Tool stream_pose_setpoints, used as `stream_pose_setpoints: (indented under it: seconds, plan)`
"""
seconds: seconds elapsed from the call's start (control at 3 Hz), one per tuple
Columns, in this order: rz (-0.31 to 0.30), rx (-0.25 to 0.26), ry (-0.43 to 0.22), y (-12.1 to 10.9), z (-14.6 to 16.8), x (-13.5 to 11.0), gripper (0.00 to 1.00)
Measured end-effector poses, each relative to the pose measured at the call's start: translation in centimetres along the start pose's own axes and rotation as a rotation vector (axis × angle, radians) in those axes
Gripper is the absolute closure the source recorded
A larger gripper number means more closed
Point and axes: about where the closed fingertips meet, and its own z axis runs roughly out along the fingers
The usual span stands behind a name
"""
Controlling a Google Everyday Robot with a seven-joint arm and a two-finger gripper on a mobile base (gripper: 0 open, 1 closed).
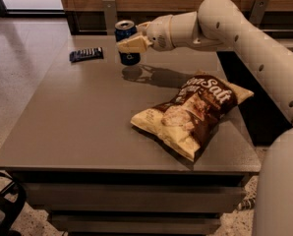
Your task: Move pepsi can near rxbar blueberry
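Note:
Next, the gripper releases the pepsi can upright on the tabletop (118, 63) between the rxbar blueberry and the can's shadow.
My gripper (129, 40) is shut on the pepsi can (126, 41), a dark blue can with a silver top, and holds it upright above the far part of the table; its shadow lies on the tabletop just below. The rxbar blueberry (86, 54), a flat dark blue wrapper with white lettering, lies on the table at the far left, to the left of the can and a little farther from me. My white arm reaches in from the right.
A large brown-and-yellow chip bag (193, 112) lies on the right half of the grey table (77, 132). A wooden wall with metal brackets runs behind the table. A black object (4, 205) sits on the floor at the lower left.

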Motion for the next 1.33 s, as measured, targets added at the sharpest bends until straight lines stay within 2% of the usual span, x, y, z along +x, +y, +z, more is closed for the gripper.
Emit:
stream_pose_setpoints:
  seconds: [0.33, 0.67, 1.33]
  plan:
    - [0.023, 0.057, -0.023, -3.3, 0.2, 1.7, 1.0]
    - [0.027, 0.081, -0.03, -5.1, 2.2, 2.5, 1.0]
    - [-0.005, 0.057, -0.025, -5.1, 7.3, 2.4, 1.0]
